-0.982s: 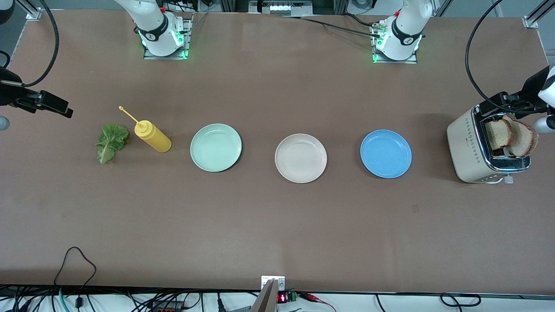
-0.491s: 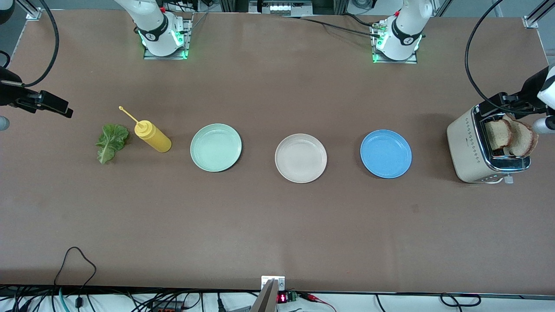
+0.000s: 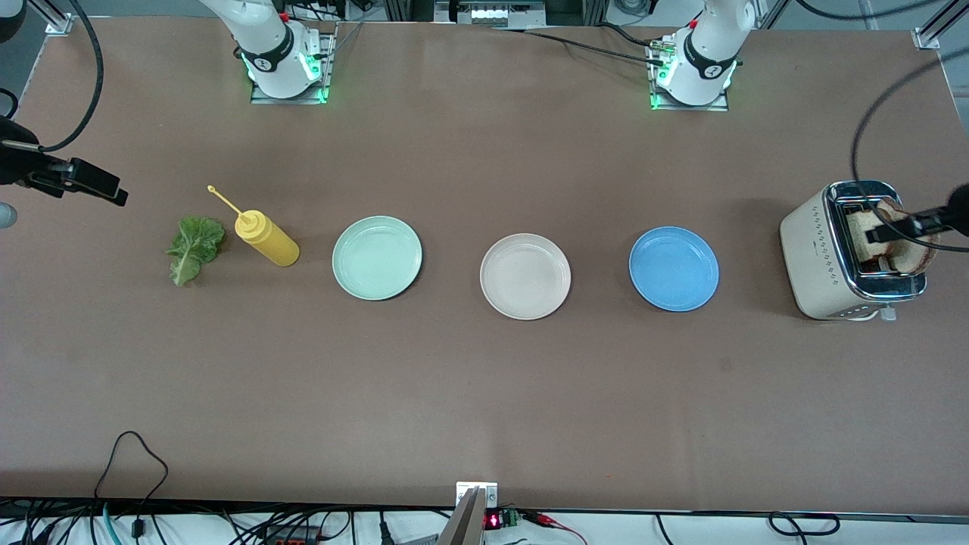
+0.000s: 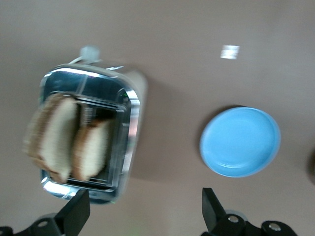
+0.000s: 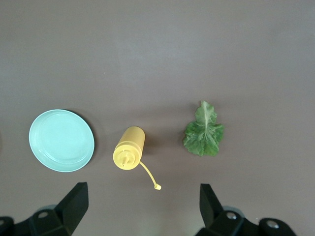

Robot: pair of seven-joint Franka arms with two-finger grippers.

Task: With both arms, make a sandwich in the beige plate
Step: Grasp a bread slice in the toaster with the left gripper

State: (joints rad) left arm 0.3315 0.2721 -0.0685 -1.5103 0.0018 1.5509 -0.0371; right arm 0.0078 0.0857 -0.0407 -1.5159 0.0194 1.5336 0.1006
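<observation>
Next, I move my left gripper to the bread slice nearer the blue plate and close it on that slice's top crust (image 3: 873, 224) (image 4: 79, 153) in the toaster.
The beige plate (image 3: 525, 276) lies bare at mid-table, between a mint green plate (image 3: 377, 257) and a blue plate (image 3: 674, 269). Two bread slices (image 3: 905, 246) (image 4: 54, 137) stand in a toaster (image 3: 821, 257) (image 4: 125, 113) at the left arm's end. My left gripper (image 3: 889, 229) (image 4: 143, 211) hangs open over the toaster's slots, holding nothing. A green lettuce leaf (image 3: 195, 248) (image 5: 203, 133) lies flat toward the right arm's end. My right gripper (image 3: 106, 189) (image 5: 142, 206) waits open over bare table near that end, above the leaf's side of the table.
A yellow squeeze bottle (image 3: 266, 238) (image 5: 129, 147) with its cap dangling stands between the lettuce and the mint green plate (image 5: 61, 140). The blue plate (image 4: 240, 141) is the plate closest to the toaster. Cables hang over both ends of the table.
My left gripper has swung from the toaster's back edge to over the bread slices, its cable shifting with it. The right arm and all objects stay put.
</observation>
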